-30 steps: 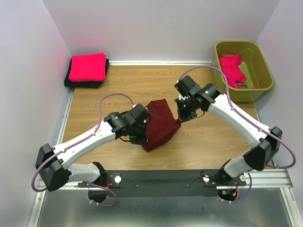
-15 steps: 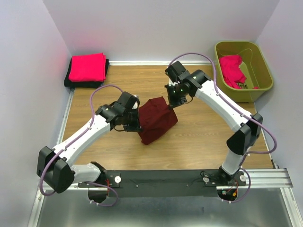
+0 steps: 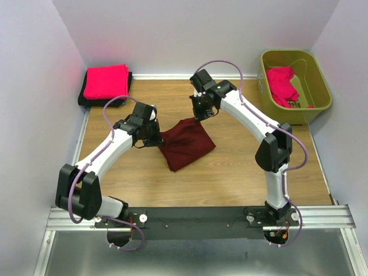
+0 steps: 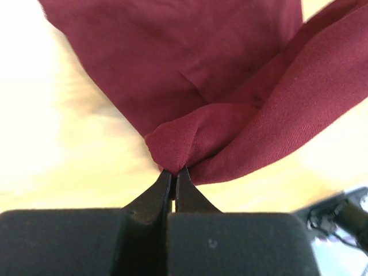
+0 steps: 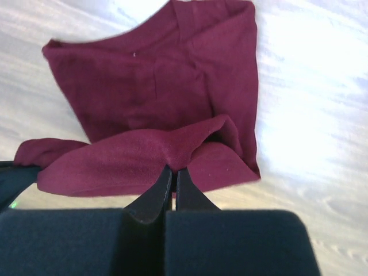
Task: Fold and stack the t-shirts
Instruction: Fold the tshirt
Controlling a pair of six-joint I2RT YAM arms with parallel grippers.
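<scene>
The dark maroon t-shirt lies crooked, corner bunched in my left gripper, which should retake that corner (image 3: 164,138) and pull the t-shirt square.
A dark maroon t-shirt (image 3: 185,144) lies partly folded in the middle of the wooden table. My left gripper (image 3: 156,137) is shut on its left corner (image 4: 178,144), and my right gripper (image 3: 198,115) is shut on its far right corner (image 5: 172,150). Both hold the far edge lifted and stretched between them, while the rest rests on the table. A bright pinkish-red t-shirt (image 3: 106,81) lies folded on a folded black one (image 3: 103,102) at the far left corner. Another pinkish-red shirt (image 3: 282,84) lies crumpled in the olive-green bin.
The olive-green plastic bin (image 3: 319,86) stands at the far right corner. Pale grey-white walls close in the table on the left, back and right. A black rail (image 3: 195,217) runs along the near edge.
Both grippers have moved toward the far left, dragging the maroon shirt with them. The shirt has spread flatter on the table.
</scene>
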